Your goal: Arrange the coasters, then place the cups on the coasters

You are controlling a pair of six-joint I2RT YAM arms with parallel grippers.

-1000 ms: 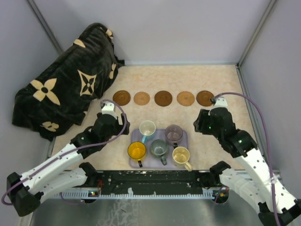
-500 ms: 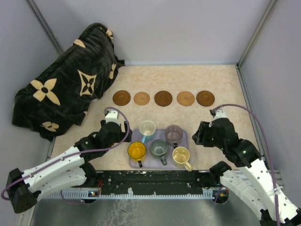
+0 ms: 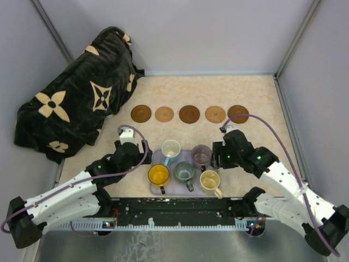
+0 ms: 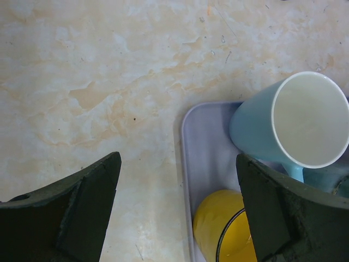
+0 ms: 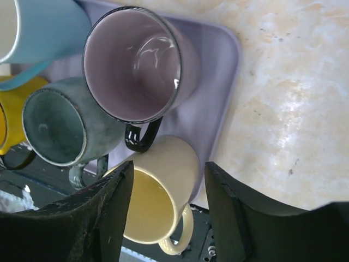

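My right gripper is to move next to the purple cup's black handle (image 3: 203, 168) (image 5: 143, 136), which sits beside the cream cup, and then close on it there.
Several round brown coasters lie in a row across the table, from the left one (image 3: 140, 113) to the right one (image 3: 238, 113). The cups stand on a lavender tray (image 3: 155, 160): white-and-blue (image 3: 170, 148), purple-grey (image 3: 201, 155), yellow-orange (image 3: 158, 174), grey-green (image 3: 184, 172) and cream-yellow (image 3: 209, 180). My left gripper (image 4: 177, 164) is open over the tray's left rim (image 4: 186, 164), beside the blue cup (image 4: 256, 128) and the yellow cup (image 4: 218, 229). My right gripper (image 5: 169, 169) is open above the cream cup (image 5: 174, 169), whose body shows between its fingers. The purple cup (image 5: 133, 63) and the grey-green cup (image 5: 52, 125) are just beyond it.
A black cloth with tan flower patterns (image 3: 76, 93) is heaped at the back left. Grey walls close in the table on three sides. A black rail (image 3: 180, 210) runs along the near edge between the arm bases.
My right arm has swung left and nearer, from beside the rightmost coaster to the tray's right side, its jaws a little wider. My left arm drew back toward the tray's left edge.
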